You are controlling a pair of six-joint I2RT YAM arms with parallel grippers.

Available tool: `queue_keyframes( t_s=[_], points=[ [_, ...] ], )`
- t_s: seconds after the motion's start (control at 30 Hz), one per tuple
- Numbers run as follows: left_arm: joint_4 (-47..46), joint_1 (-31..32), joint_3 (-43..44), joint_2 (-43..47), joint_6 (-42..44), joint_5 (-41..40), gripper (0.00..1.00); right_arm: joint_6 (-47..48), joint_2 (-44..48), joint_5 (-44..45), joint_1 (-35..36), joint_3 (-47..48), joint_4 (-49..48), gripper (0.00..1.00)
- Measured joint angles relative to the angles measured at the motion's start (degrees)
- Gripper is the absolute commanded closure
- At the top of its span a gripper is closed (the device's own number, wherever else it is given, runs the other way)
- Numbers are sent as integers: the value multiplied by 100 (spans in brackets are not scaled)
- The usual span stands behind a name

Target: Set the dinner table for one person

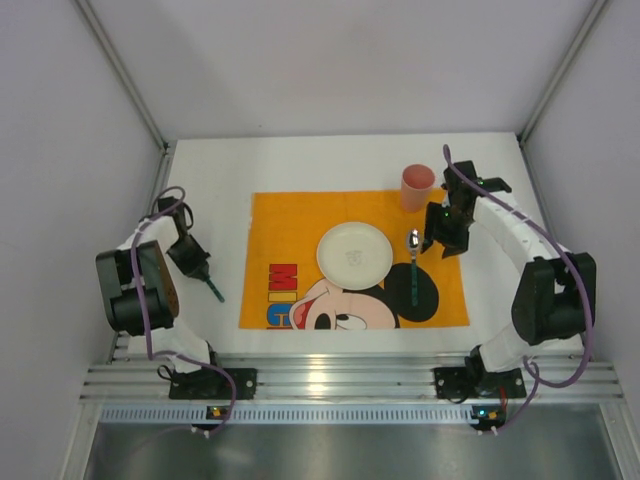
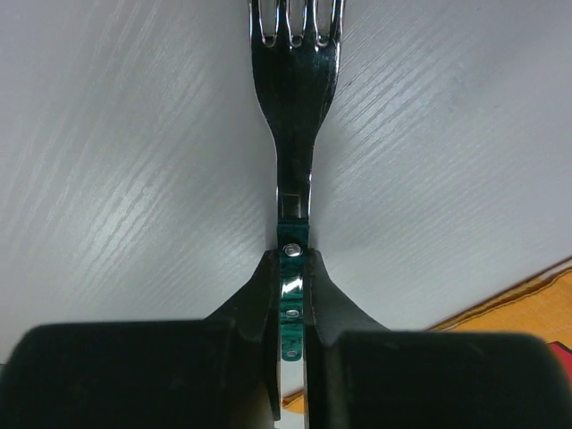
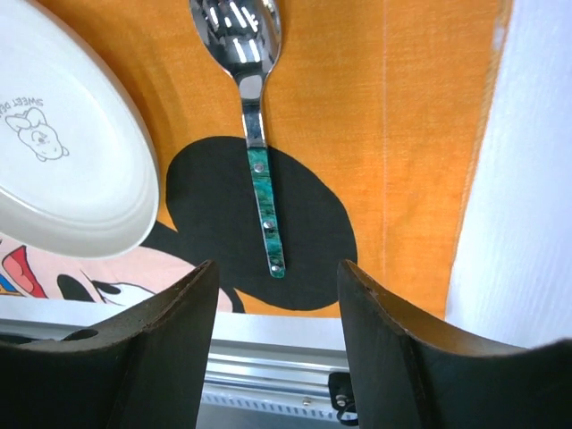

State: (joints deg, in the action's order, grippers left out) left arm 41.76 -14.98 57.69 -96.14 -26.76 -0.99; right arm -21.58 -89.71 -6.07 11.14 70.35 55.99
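Next, I release the fork from my left gripper on the orange placemat [image 1: 281, 259] beside the white plate, with the fork's handle lying across the red letter.
My left gripper [image 1: 203, 272] is shut on the green handle of a fork [image 2: 295, 116] over the white dinner table [image 1: 215, 190], left of the orange placemat [image 1: 285, 225]. The tines point away from me in the left wrist view. The fork's handle end [image 1: 215, 292] sticks out below the gripper. A white plate [image 1: 354, 252] sits mid-placemat. A spoon [image 1: 414, 262] with a green handle lies right of the plate, also in the right wrist view [image 3: 255, 125]. A pink cup [image 1: 417, 187] stands at the placemat's far right corner. My right gripper [image 1: 440, 245] is open and empty, above the spoon [image 3: 277, 286].
The aluminium rail [image 1: 330, 380] runs along the near edge. Grey walls close in the left, right and back. The placemat's corner shows in the left wrist view [image 2: 527, 299].
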Motion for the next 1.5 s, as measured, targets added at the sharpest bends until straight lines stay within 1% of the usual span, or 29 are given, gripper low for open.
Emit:
queue_keyframes(
  t_s=[0.1,0.23,0.33,0.43,0.53,0.6,0.73,0.9,0.93,0.97,1.07,1.17,1.2,1.27,1.3,1.37,1.5],
  points=[
    [39,103,179,17,35,-146,100,79,-17,2,-170,136,52,44],
    [17,439,616,275,74,-214,100,146,-81,13,-297,302,111,45],
    [-129,994,1027,520,229,-227,100,170,-155,0,-302,367,125,45],
    [-374,1897,1434,474,442,-39,100,203,-201,-2,-302,369,146,45],
    [-597,2581,1480,269,498,402,100,208,-208,0,-302,369,153,44],
    [-592,2837,1469,44,496,549,100,208,-208,0,-302,369,153,44],
    [-597,3045,1294,-369,485,678,100,205,-208,4,-306,365,151,44],
    [-579,3176,1093,-501,551,680,100,205,-190,22,-323,328,142,43],
    [-595,3206,1045,-501,575,678,98,205,-173,22,-330,302,142,43],
    [-603,3235,1001,-501,584,682,85,205,-149,24,-341,271,144,43],
    [-636,3296,815,-501,638,704,55,199,-120,31,-348,238,151,39],
    [-634,3311,732,-501,629,708,38,188,-94,35,-352,238,146,29],
    [-634,3311,732,-498,632,693,2,190,-83,35,-352,238,149,20],
    [-623,3311,734,-455,597,555,1,188,-48,-7,-352,238,144,12],
    [-597,3311,734,-389,570,428,1,201,-24,-61,-354,240,138,6],
    [-540,3311,737,-164,555,70,2,223,68,-212,-354,258,94,2],
    [-522,3311,741,785,498,-782,1,247,450,-551,-354,494,-35,0]
  ],
)
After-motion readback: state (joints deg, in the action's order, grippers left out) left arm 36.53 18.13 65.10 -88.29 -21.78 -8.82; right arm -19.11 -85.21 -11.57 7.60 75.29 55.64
